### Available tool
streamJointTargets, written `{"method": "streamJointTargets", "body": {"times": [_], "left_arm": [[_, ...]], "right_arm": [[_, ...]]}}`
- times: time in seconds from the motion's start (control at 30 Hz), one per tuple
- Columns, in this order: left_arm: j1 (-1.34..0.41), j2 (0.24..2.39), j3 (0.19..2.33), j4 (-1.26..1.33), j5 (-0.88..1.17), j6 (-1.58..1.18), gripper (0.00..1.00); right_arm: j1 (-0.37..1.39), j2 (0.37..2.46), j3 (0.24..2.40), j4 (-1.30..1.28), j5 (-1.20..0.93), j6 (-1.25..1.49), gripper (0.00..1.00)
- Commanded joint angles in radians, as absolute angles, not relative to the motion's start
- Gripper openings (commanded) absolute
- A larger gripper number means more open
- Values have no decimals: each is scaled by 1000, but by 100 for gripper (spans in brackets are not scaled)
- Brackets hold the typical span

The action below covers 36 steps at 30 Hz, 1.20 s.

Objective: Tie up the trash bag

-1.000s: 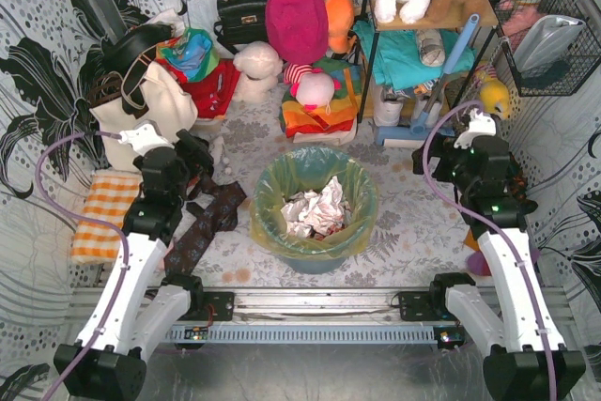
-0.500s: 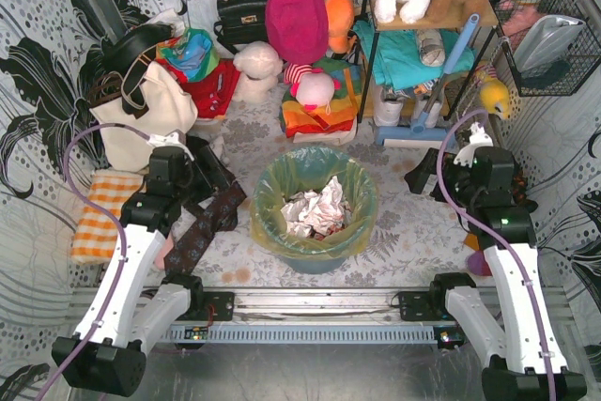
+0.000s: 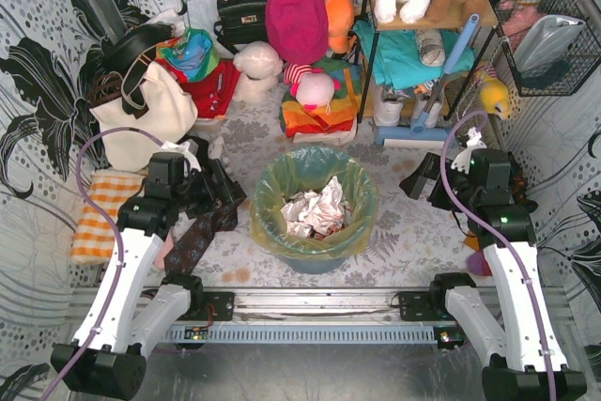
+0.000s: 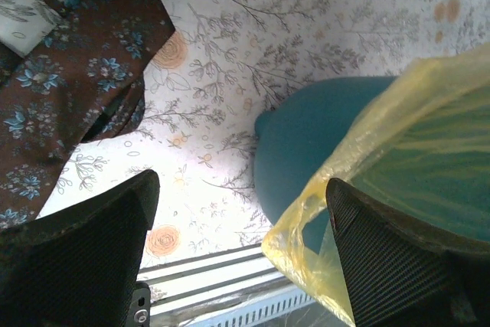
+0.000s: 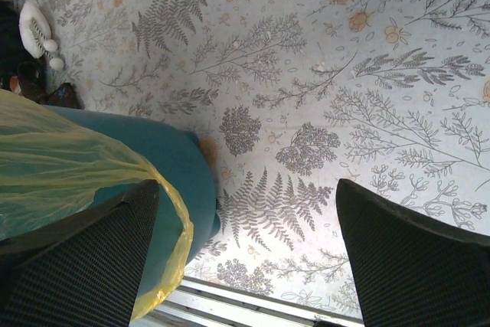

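My left gripper is going to close on the trash bag's folded-over edge (image 3: 254, 221) (image 4: 289, 241), on the side of the teal bin that faces the brown floral cloth.
The trash bag (image 3: 349, 196), thin yellow-green plastic, lines the teal round bin (image 3: 315, 258) in the middle of the floor, its rim folded over the bin's edge. Crumpled paper (image 3: 313, 209) lies inside. My left gripper (image 3: 218, 191) is open and empty just left of the bin; the left wrist view shows the bag's edge (image 4: 367, 143) and the bin's wall (image 4: 306, 143) between its fingers (image 4: 84, 258). My right gripper (image 3: 420, 176) is open and empty to the right of the bin; the right wrist view shows the bag (image 5: 69, 166) and bin (image 5: 180, 166) at its left finger.
A brown floral cloth (image 3: 202, 228) lies on the floor under my left arm, beside an orange checked cloth (image 3: 101, 213). A white tote bag (image 3: 141, 110), handbags, plush toys and a shelf (image 3: 432, 21) crowd the back. A metal rail (image 3: 319, 302) runs along the near edge.
My left gripper has moved right toward the bin's left side. My right gripper has moved left and a little lower toward the bin's right side. The bag has not moved.
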State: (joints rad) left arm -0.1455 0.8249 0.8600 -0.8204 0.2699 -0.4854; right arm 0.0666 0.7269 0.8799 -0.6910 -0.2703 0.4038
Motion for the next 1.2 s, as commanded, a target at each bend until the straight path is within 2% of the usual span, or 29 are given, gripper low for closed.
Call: {"method": "streamJointTargets", "body": {"times": [0.0, 0.43, 1.17], "left_arm": [[-152, 805, 904, -854, 366, -429, 99], [-154, 776, 901, -952, 453, -362, 96], [-227, 827, 790, -834, 459, -438, 94]], "right_arm": [[66, 738, 914, -714, -298, 421, 97], [66, 742, 919, -726, -313, 457, 97], [66, 756, 911, -729, -303, 471, 97]]}}
